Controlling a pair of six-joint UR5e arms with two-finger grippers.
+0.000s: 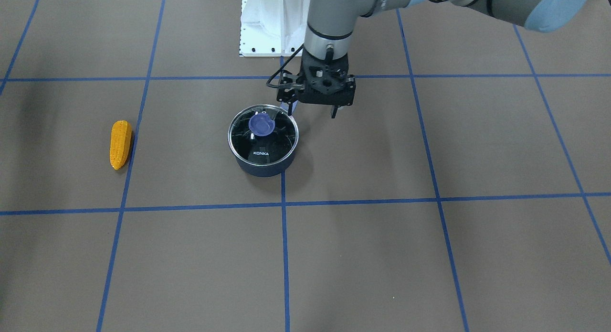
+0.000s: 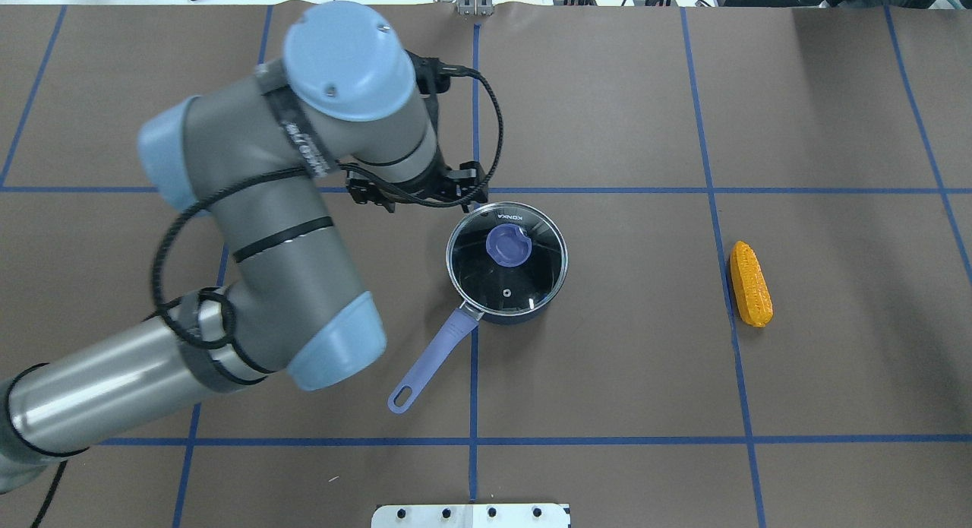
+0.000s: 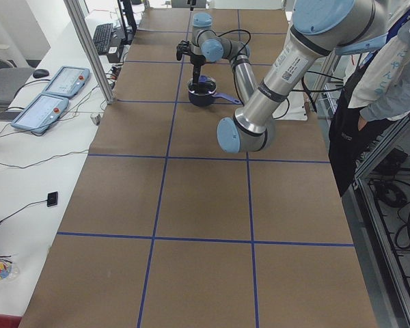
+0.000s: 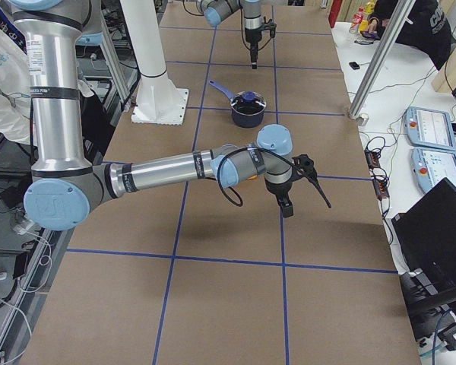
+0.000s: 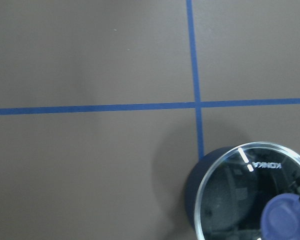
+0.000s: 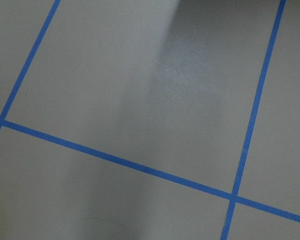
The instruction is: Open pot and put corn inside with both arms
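Observation:
Next, my left gripper needs to go to the glass lid's purple knob point(image 1: 261, 124) point(image 5: 285, 218) and close there, because the pot must be opened for the corn.
The dark blue pot point(image 1: 263, 155) stands mid-table with its glass lid point(image 2: 486, 273) on and a purple knob point(image 1: 261, 124) on top. Its purple handle point(image 2: 429, 361) points toward the robot. The orange-yellow corn point(image 1: 120, 144) lies alone on the table, well to the pot's right in the overhead view point(image 2: 750, 283). My left gripper point(image 1: 312, 113) is open and empty, hanging just beside the pot's rim, apart from the knob. The left wrist view shows the lid point(image 5: 240, 200) at its lower right. My right gripper point(image 4: 283, 207) shows only in the exterior right view; I cannot tell whether it is open.
The brown table point(image 2: 607, 376) carries a grid of blue tape lines. The white base pedestal point(image 1: 267, 26) stands at the robot's side of it. A person point(image 3: 383, 89) stands by the table's edge. The right wrist view shows only bare table point(image 6: 140, 100).

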